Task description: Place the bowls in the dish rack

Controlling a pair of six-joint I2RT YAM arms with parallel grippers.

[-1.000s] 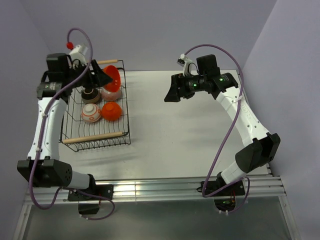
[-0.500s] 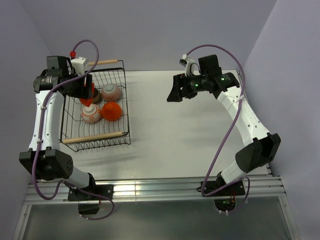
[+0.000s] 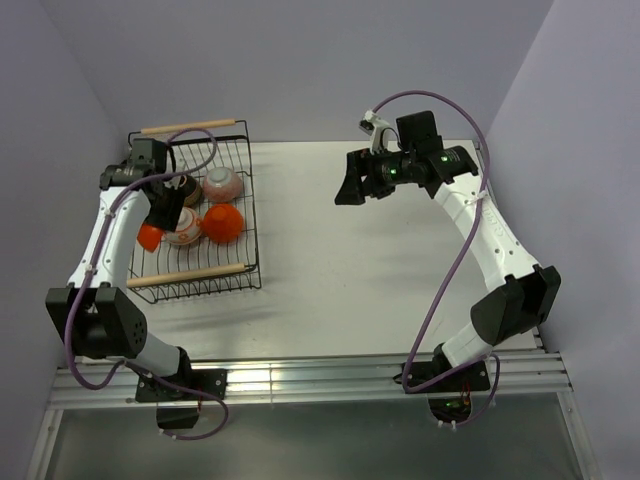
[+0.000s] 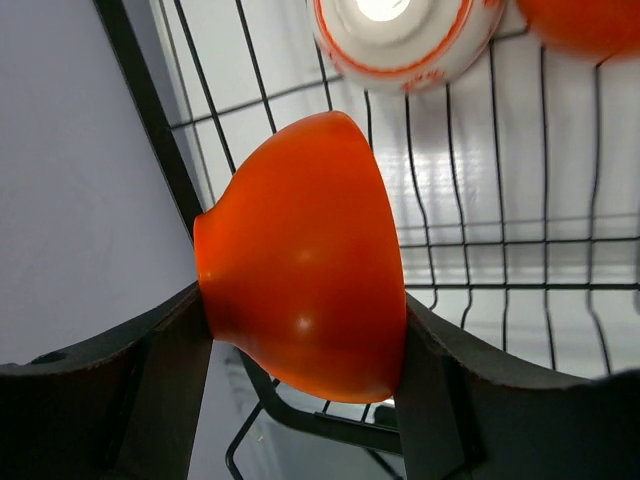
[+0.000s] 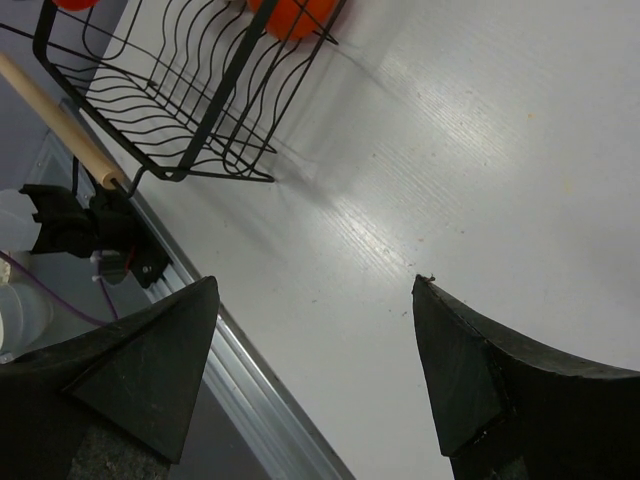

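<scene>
Next, I should lower the plain orange bowl with my left gripper and then let go of it between the red-and-white patterned bowl and the rack's near wooden handle (image 3: pixel 187 255) (image 4: pixel 470 180). The orange bowl is still held too high over the rack to let go of it yet.
The black wire dish rack (image 3: pixel 252 262) with wooden rod handles stands at the table's left. My left gripper (image 3: pixel 153 228) is shut on a plain orange bowl (image 3: pixel 149 236) (image 4: pixel 300 285), held low over the rack's left side. In the rack sit a red-and-white patterned bowl (image 3: pixel 183 228) (image 4: pixel 395 40), a second orange bowl (image 3: pixel 223 223), a grey-pinkish bowl (image 3: pixel 222 184) and a tan-brown bowl (image 3: pixel 188 186), partly hidden by my arm. My right gripper (image 3: pixel 347 188) (image 5: pixel 315 330) is open and empty, hovering above the table right of the rack.
The rack's near wooden handle (image 3: pixel 188 274) and far handle (image 3: pixel 189 127) span its ends. Purple walls close in on the left and right. The rack's corner (image 5: pixel 170 120) and the table's metal front rail (image 5: pixel 250 390) show in the right wrist view.
My left gripper has swung from the rack's far end down and left with the orange bowl, lowering it to the rack's left side. The right arm has barely moved.
</scene>
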